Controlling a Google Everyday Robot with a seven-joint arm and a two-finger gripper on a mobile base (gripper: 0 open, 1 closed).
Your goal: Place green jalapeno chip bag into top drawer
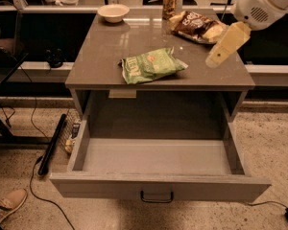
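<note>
Next, I close my gripper on the end (175, 61) of the green jalapeno chip bag nearest the dark brown and yellow chip bag.
The green jalapeno chip bag (151, 65) lies flat on the grey table top (105, 56), near its front edge and about in the middle. The top drawer (86, 183) below is pulled wide open toward me, with its dark handle (156, 197) at the centre of the front panel. My gripper (216, 57), cream-coloured on a white arm, hangs above the right part of the table top. It points down and to the left, to the right of the bag and apart from it, and holds nothing.
A dark brown and yellow chip bag (197, 25), a can (169, 3) and a white bowl (113, 12) stand at the back of the table. Cables and a black bar (52, 145) lie on the floor at left. A shoe (9, 202) shows at bottom left.
</note>
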